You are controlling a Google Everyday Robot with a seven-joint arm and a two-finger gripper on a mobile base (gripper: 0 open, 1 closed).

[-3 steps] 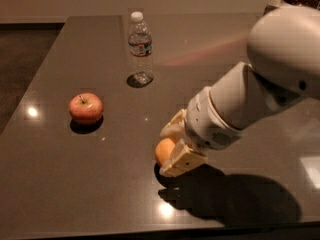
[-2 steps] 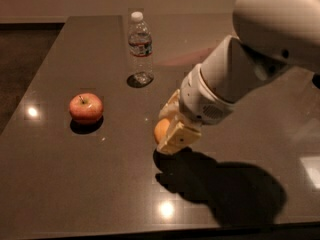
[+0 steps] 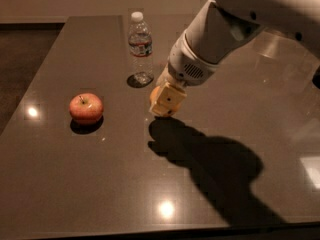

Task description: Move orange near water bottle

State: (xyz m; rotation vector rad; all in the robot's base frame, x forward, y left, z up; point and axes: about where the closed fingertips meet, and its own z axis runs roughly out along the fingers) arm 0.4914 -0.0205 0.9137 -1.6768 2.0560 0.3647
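Next, I release the orange on the table [image 3: 176, 75] beside the water bottle, away from the apple.
The water bottle [image 3: 140, 48] stands upright at the back middle of the dark table [image 3: 75, 184]; it is clear with a white cap and a label band. My gripper [image 3: 165, 100], with tan fingers, is shut on the orange [image 3: 155, 91], of which only a sliver shows between the fingers. It is held just right of and in front of the bottle, a little above the table, with its shadow below it.
A red-and-yellow apple [image 3: 86, 108] with a stem sits on the table's left side. My big white arm [image 3: 235, 29] reaches in from the upper right and casts a wide shadow [image 3: 215, 169] over the table's right half.
My gripper has carried the orange from the table's middle almost straight toward the back, so it is now close beside the water bottle. The apple and bottle have not moved.
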